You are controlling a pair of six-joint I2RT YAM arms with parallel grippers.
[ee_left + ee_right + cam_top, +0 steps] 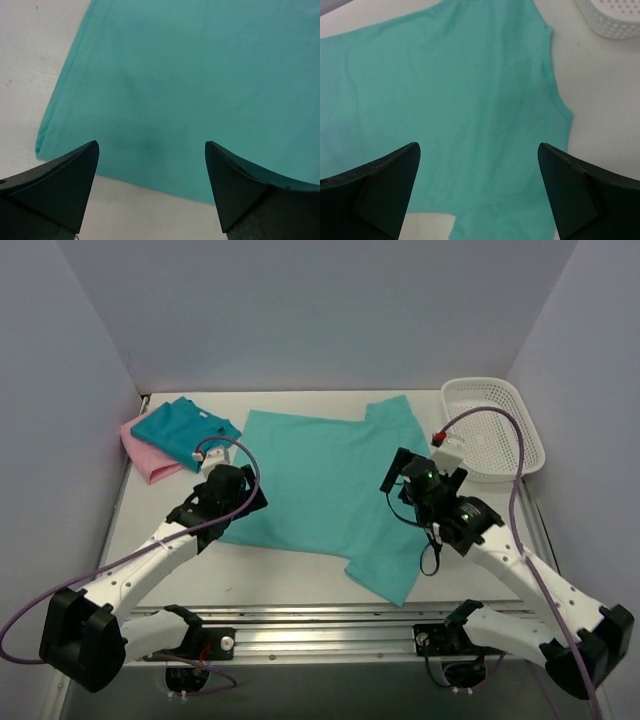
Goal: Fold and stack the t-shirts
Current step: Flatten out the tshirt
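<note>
Next, my right gripper goes to the near sleeve's corner (402, 601) closest to the metal rail and grabs the light sea-green t-shirt there.
The light sea-green t-shirt (320, 480) lies spread flat in the middle of the table, sleeves toward the right. The teal-blue t-shirt (183, 427) with a white neck label lies folded on top of the folded pink t-shirt (145, 458) at the far left. My left gripper (238, 498) is open and empty just above the green shirt's left edge (165, 90). My right gripper (402, 476) is open and empty above the shirt's right part (460, 100). In the wrist views, the left gripper (151, 146) and the right gripper (479, 146) both show wide gaps with nothing between the fingers.
A white plastic mesh basket (497, 425) stands at the far right; its corner shows in the right wrist view (615, 17). White walls close the table on three sides. A metal rail (330, 625) runs along the near edge between the arm bases.
</note>
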